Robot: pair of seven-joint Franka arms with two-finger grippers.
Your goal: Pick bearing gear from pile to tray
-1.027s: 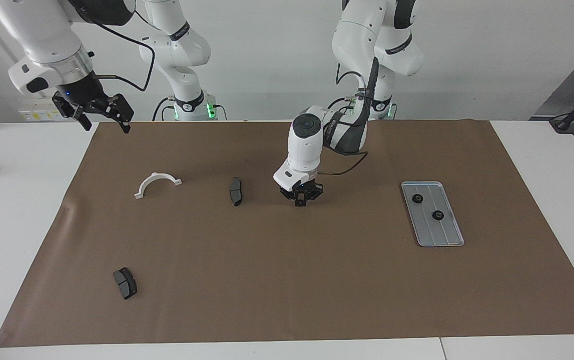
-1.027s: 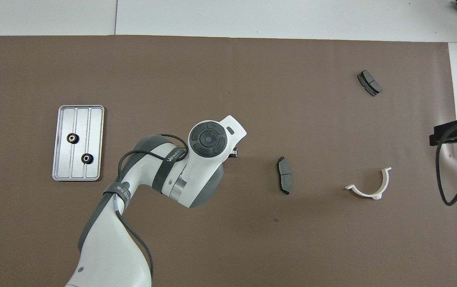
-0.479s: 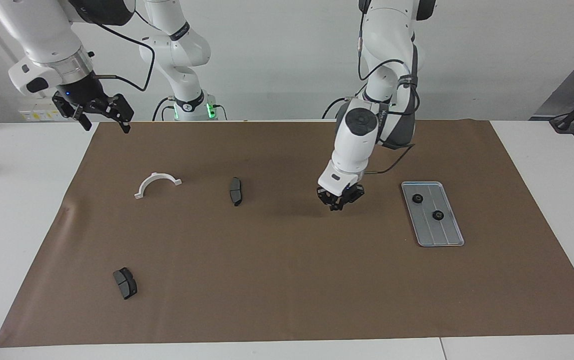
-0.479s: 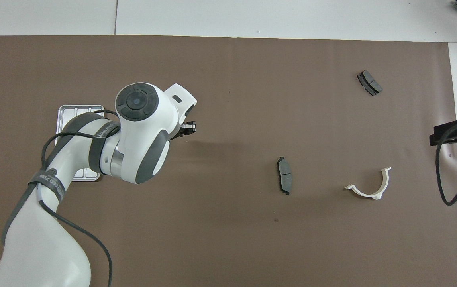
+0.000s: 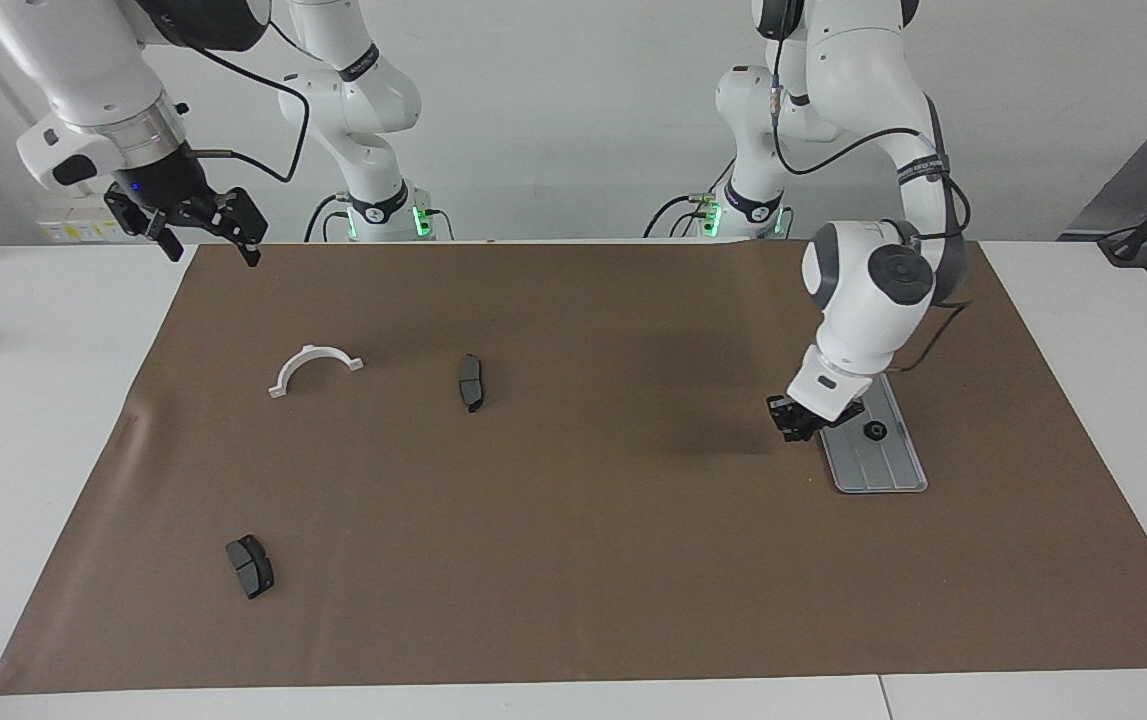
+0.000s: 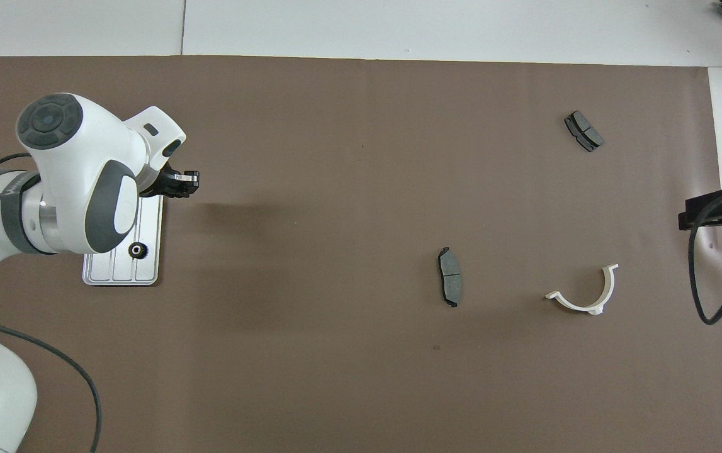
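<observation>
I need to release the small gear from my left gripper in the silver ridged tray (image 6: pixel 138 200) beyond the black bearing gear, but it's too early to let go. The small gear is still above the brown mat, just outside the tray's long edge, and needs to move over the tray and lower first.
The silver ridged tray (image 5: pixel 881 468) lies on the brown mat at the left arm's end of the table, also in the overhead view (image 6: pixel 120 272). Two black bearing gears sit in it (image 6: pixel 138 250); my left arm hides part of the tray. My left gripper (image 5: pixel 795 420) hangs low over the tray's long edge that faces the middle of the mat (image 6: pixel 181 184), shut on a small black gear. My right gripper (image 5: pixel 205 228) waits open and raised over the mat's corner at the right arm's end.
What is left of the pile is a white half-ring bracket (image 5: pixel 315 364) (image 6: pixel 585 297), a dark pad (image 5: pixel 471 382) (image 6: pixel 449 277) beside it, and a second dark pad (image 5: pixel 250 566) (image 6: pixel 583 131) farther from the robots.
My left arm has lifted from the middle of the mat and swung toward its own end, bringing its gripper to the tray's edge. The right arm has not moved.
</observation>
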